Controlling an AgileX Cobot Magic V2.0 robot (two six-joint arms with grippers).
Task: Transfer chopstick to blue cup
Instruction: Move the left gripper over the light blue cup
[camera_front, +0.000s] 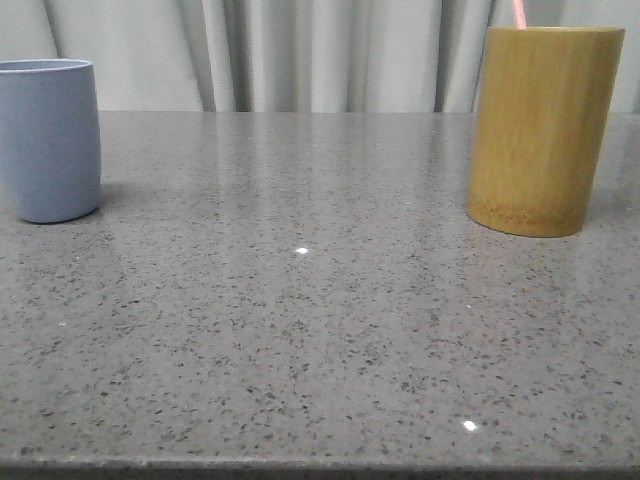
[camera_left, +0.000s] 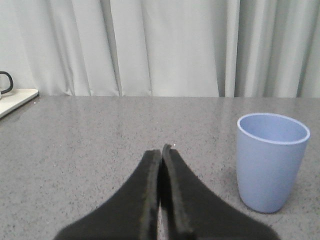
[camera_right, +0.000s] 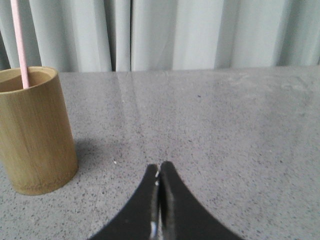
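Observation:
Next, my left gripper grips the rim of the blue cup (camera_front: 5, 63) (camera_left: 240, 120) on the cup's side away from the bamboo cylinder, to bring the cup closer.
The blue cup (camera_front: 47, 140) stands upright at the table's far left; it also shows in the left wrist view (camera_left: 270, 161), and looks empty. A pale pink chopstick (camera_front: 519, 14) sticks up out of the yellow-brown bamboo cylinder (camera_front: 541, 128) at the far right; both also show in the right wrist view, the chopstick (camera_right: 19, 42) and the cylinder (camera_right: 34, 131). My left gripper (camera_left: 161, 149) is shut and empty, above the table, apart from the blue cup. My right gripper (camera_right: 160, 166) is shut and empty, apart from the cylinder. Neither gripper shows in the front view.
The grey speckled stone table (camera_front: 320, 320) runs to a near edge at the bottom of the front view. Pale curtains (camera_front: 300, 50) hang behind it. A flat white object (camera_left: 15, 99) with a black loop lies at the table's edge in the left wrist view.

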